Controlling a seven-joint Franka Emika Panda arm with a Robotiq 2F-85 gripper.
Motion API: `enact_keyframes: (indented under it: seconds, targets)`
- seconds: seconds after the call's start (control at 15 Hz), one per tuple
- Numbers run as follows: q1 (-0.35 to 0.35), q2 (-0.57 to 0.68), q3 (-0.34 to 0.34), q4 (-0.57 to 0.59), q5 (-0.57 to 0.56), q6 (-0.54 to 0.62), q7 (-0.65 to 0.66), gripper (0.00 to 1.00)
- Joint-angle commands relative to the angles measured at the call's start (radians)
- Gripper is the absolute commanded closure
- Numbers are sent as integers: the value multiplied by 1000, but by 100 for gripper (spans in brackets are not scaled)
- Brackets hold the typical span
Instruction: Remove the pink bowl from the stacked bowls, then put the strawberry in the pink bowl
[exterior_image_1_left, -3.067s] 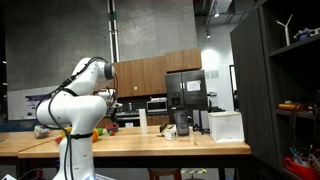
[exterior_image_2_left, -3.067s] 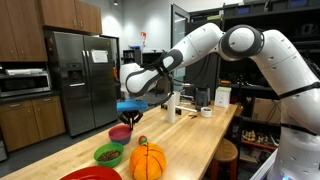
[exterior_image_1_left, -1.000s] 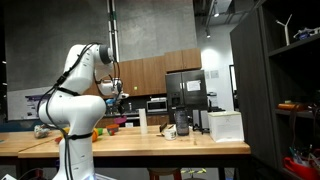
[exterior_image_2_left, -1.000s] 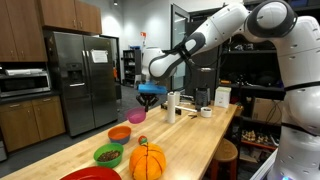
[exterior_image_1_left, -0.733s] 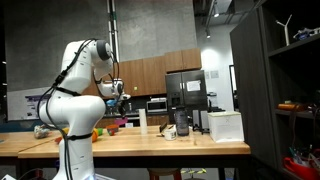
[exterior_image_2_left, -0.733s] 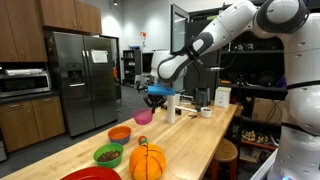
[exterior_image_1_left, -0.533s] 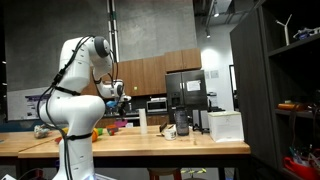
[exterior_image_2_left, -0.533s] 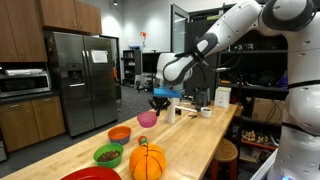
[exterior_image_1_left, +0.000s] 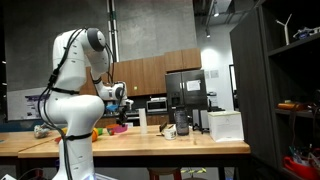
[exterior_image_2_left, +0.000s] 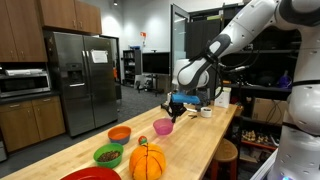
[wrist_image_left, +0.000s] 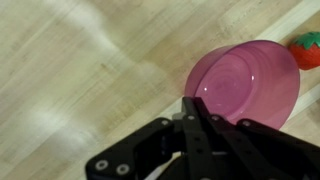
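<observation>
My gripper has the pink bowl, now low over the table, to put down. Next, I set it on the wooden table (exterior_image_1_left: 139, 137) in front of the white cylinder.
My gripper (wrist_image_left: 200, 100) is shut on the near rim of the pink bowl (wrist_image_left: 250, 85), a small magenta bowl that is empty inside. In an exterior view the pink bowl (exterior_image_2_left: 163, 127) hangs from the gripper (exterior_image_2_left: 176, 104) low over the wooden table (exterior_image_2_left: 200, 140); I cannot tell whether it touches. The strawberry (wrist_image_left: 308, 47) lies on the table just beyond the bowl's far rim in the wrist view. In an exterior view the arm's gripper (exterior_image_1_left: 119, 98) shows small above the table.
An orange bowl (exterior_image_2_left: 119, 133), a green bowl with brown contents (exterior_image_2_left: 108, 155), an orange pumpkin (exterior_image_2_left: 147, 162) and a red dish (exterior_image_2_left: 90, 175) sit at the near end of the table. A white box (exterior_image_1_left: 226, 125) and cups (exterior_image_2_left: 205, 111) stand at the other end.
The gripper has carried the pink bowl away from the orange bowl, along the table toward the cups, and lowered it close to the tabletop.
</observation>
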Motion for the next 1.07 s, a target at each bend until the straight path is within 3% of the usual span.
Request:
enact_keyframes:
  seconds: [0.0, 0.53, 1.0]
  targets:
    - [-44, -143, -4, -135, 59, -2, -118, 99]
    - [-180, -305, -53, -315, 30, -14, -164, 99]
    - [-313, -330, -107, -340, 21, -15, -164, 99]
